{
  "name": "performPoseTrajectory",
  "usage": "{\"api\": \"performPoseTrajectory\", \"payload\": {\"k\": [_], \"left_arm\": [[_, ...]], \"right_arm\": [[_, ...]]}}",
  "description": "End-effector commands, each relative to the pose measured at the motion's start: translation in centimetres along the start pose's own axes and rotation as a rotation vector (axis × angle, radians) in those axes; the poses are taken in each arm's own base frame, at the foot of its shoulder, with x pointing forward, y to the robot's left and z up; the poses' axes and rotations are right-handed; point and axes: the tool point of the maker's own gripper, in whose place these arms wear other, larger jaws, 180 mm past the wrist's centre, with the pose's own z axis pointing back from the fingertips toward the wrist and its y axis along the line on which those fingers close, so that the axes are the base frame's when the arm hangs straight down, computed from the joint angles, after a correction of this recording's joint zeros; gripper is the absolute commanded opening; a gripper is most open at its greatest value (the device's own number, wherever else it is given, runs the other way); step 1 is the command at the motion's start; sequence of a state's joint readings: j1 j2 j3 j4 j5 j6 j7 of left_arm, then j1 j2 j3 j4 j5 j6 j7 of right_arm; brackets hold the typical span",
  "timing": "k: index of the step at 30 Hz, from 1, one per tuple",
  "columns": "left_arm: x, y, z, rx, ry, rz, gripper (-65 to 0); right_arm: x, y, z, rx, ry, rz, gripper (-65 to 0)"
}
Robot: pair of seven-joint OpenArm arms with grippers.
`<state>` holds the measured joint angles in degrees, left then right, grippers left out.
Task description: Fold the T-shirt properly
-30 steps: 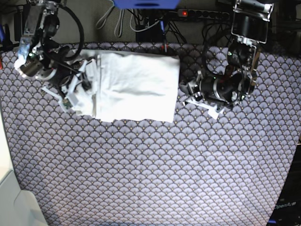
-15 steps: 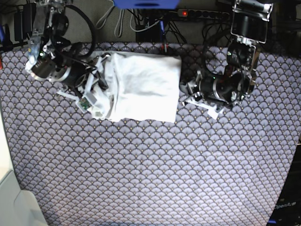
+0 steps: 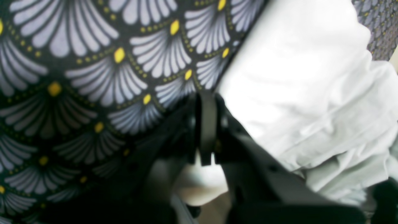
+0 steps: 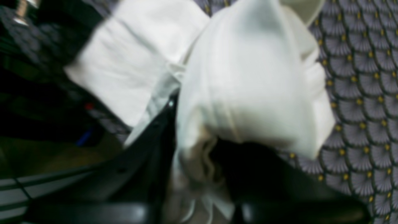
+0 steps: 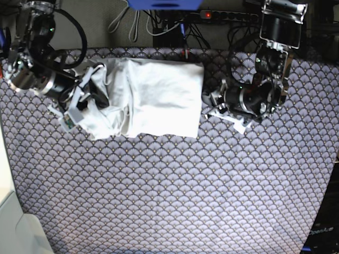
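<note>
Next, my right gripper releases the T-shirt's bunched side on its flat part [image 5: 183,112] near the edge beside my left gripper.
The white T-shirt [image 5: 159,98] lies partly folded on the patterned tablecloth [image 5: 175,185] at the back, its left side bunched and lifted. My right gripper [image 5: 91,99] is at that left side, shut on the T-shirt. In the right wrist view, gathered white cloth [image 4: 248,77] runs down between the dark fingers of the gripper [image 4: 196,146]. My left gripper [image 5: 211,106] rests just off the shirt's right edge. In the left wrist view its fingers [image 3: 205,124] are pressed together over the tablecloth, with nothing between them and the shirt [image 3: 311,93] beside them.
A power strip with cables [image 5: 228,16] and a blue object [image 5: 164,4] sit behind the table's back edge. A pale surface [image 5: 10,222] borders the table at the lower left. The tablecloth extends toward the front.
My right arm swung right with the shirt's left part, then drew back left with the cloth, lifting that side higher. The left arm stayed still.
</note>
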<state>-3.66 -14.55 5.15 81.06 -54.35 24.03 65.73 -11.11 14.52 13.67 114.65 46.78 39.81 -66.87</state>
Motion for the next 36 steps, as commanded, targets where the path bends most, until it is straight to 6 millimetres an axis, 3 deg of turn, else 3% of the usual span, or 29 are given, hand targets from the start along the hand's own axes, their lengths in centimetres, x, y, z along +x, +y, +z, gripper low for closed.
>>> {"api": "performPoseTrajectory", "payload": {"k": [1,7,13,19,31,36], "left_arm": [[0.6,-0.9,0.4,-0.026,-0.008,-0.003,-64.7],[0.7,-0.9,0.5,-0.024,-0.012,-0.005,-64.7],[0.6,-0.7,0.5,-0.020,-0.011,-0.004,-64.7],[0.2,-0.5,0.6,-0.024,-0.006,0.001,-64.7],[0.3,-0.5,0.7,-0.029,-0.007,0.006,-64.8],[0.8,-2.8,2.0,-0.075,-0.051,-0.054,-64.8]], "right_arm": [[2.2,0.5,0.5,0.034,-0.085,0.017,-65.0],[3.8,2.4,0.9,0.136,-0.176,-0.018,-65.0],[4.2,2.9,0.0,0.132,-0.202,-0.054,-65.0],[4.0,3.9,-1.6,0.121,-0.200,-0.083,-65.0],[4.6,6.8,-6.4,0.086,-0.095,0.017,-65.0],[4.2,7.6,-7.7,0.065,-0.041,0.054,-65.0]]}}
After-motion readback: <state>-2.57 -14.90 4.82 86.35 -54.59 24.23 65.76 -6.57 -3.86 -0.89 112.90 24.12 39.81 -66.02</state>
